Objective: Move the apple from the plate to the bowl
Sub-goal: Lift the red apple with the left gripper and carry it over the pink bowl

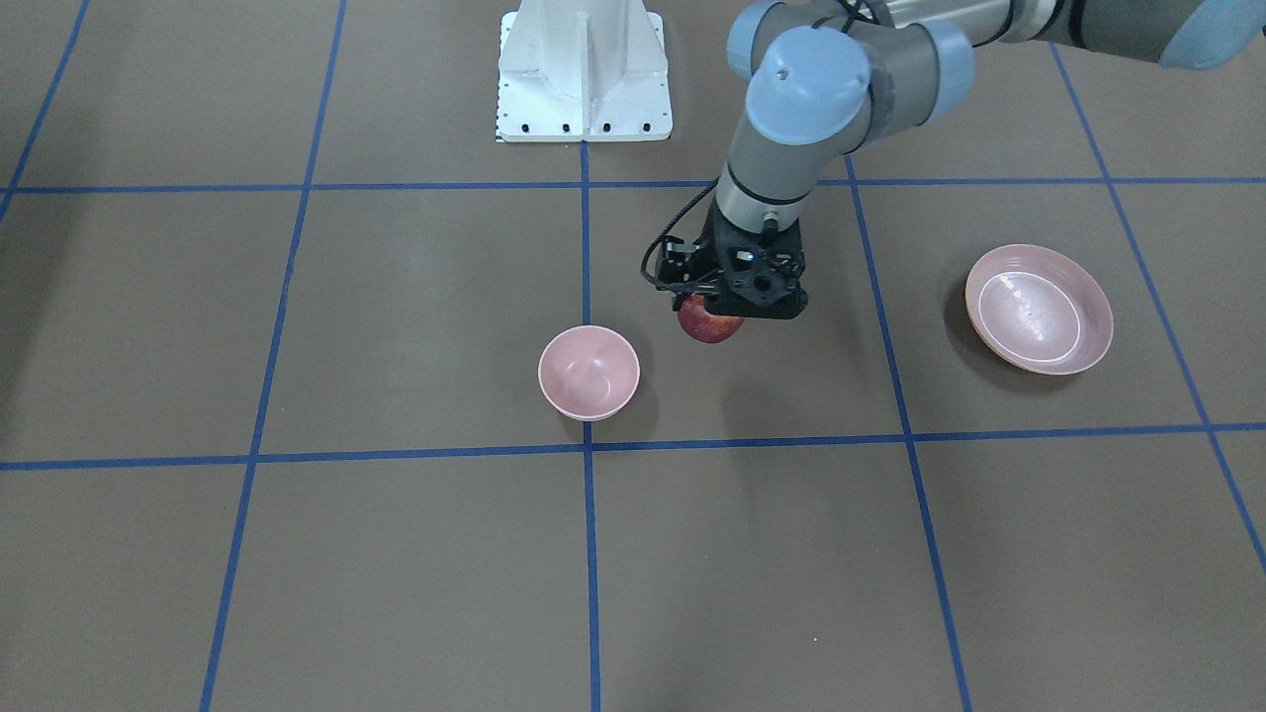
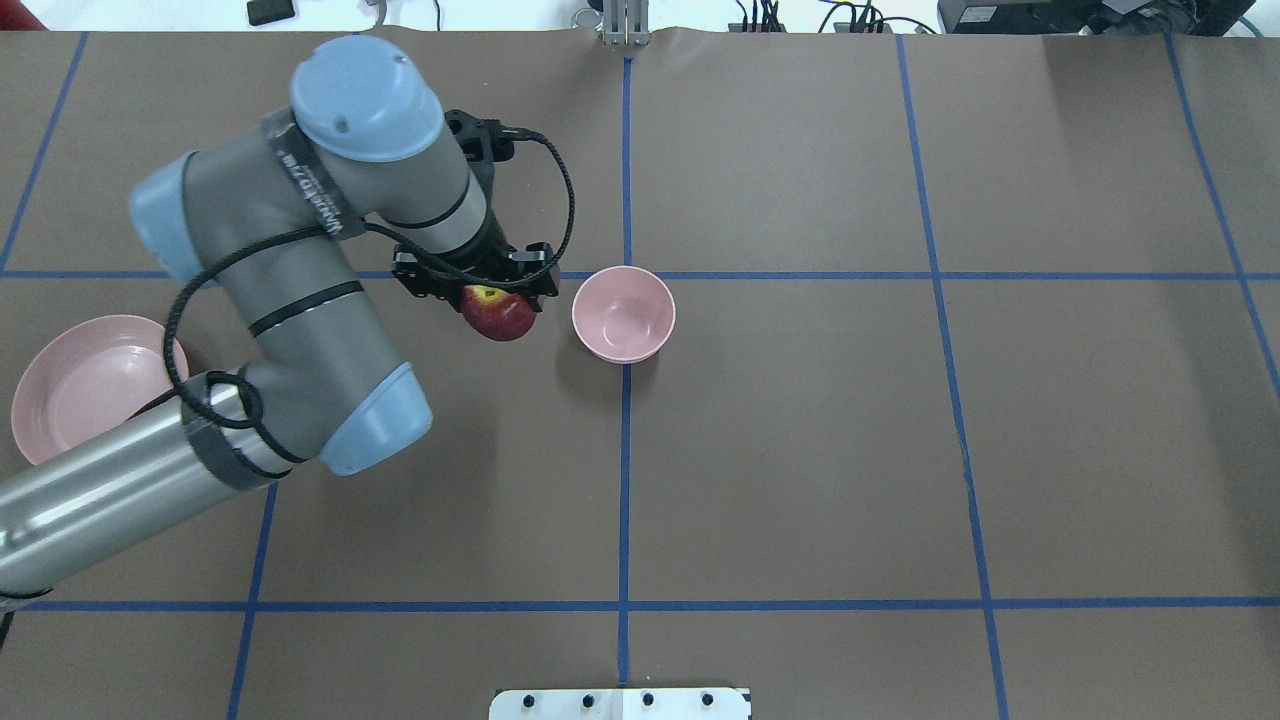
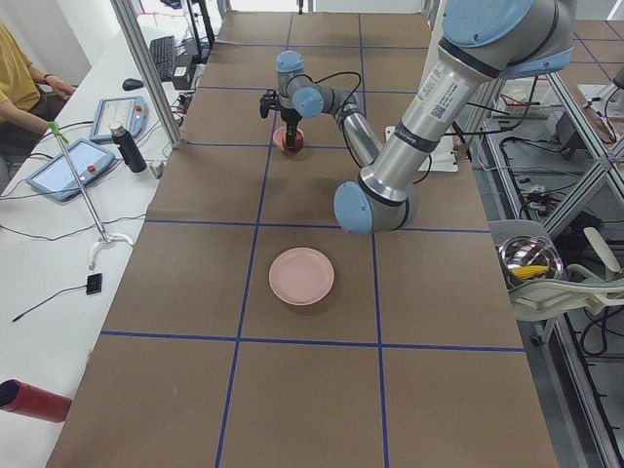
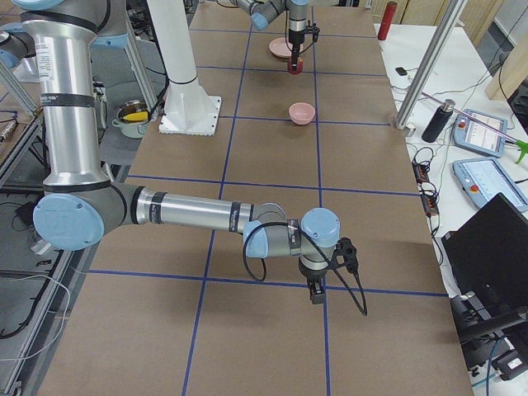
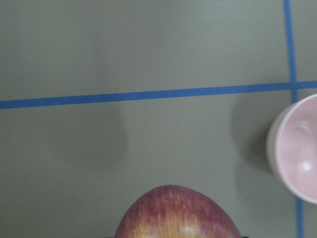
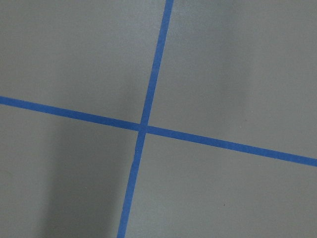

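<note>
I need to release the dark red apple, now held in the air above the table, with my left gripper inside the small deep pink bowl (image 1: 589,386) beside the blue tape crossing.
My left gripper (image 1: 725,309) is shut on the dark red apple (image 1: 708,323) and holds it in the air above the brown table. The apple also shows in the overhead view (image 2: 497,312) with its yellow stem patch up, and at the bottom of the left wrist view (image 5: 173,213). The small deep pink bowl (image 2: 623,313) stands just to the apple's right in the overhead view, and empty in the front view (image 1: 588,373). The wide pink plate (image 2: 85,385) lies empty at the far left. My right gripper (image 4: 316,295) shows only in the exterior right view; I cannot tell if it is open.
The white robot base (image 1: 584,74) stands at the table's robot side. Blue tape lines cross the brown table. Off the table, a metal bowl (image 3: 529,261) sits on the robot's side and tablets (image 3: 68,166) on the operators' bench.
</note>
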Robot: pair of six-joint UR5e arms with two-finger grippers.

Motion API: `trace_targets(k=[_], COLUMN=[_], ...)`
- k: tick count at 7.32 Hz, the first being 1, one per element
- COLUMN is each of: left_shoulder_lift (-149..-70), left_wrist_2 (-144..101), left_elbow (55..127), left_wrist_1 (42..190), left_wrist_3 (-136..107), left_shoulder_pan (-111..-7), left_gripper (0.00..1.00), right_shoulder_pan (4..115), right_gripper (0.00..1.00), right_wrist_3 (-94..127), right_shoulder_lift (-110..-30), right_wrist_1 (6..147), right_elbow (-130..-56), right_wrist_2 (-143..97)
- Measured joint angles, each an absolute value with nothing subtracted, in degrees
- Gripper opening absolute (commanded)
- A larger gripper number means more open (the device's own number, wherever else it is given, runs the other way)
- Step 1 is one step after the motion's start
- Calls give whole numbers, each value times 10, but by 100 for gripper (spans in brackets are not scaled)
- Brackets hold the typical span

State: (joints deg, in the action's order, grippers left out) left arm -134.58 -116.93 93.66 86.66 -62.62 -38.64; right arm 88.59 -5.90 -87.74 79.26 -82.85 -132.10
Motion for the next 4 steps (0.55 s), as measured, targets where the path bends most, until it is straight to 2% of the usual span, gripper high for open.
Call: trace_targets(k=[2,4], left_shoulder_lift=[-1432,-1454], left_wrist_2=[-1141,-1114], left_elbow=[845,786], left_wrist_1=[873,922], left_wrist_3=[-676,-693], left_shoulder_pan=[-350,-328], left_gripper=[28,28], right_shoulder_pan=[886,886], right_gripper=[100,100], right_wrist_3=[-58,-57], right_shoulder_lift=[-879,-878], right_wrist_1=[793,793], right_elbow=[-829,-829], right_wrist_2=[-1321,-1321])
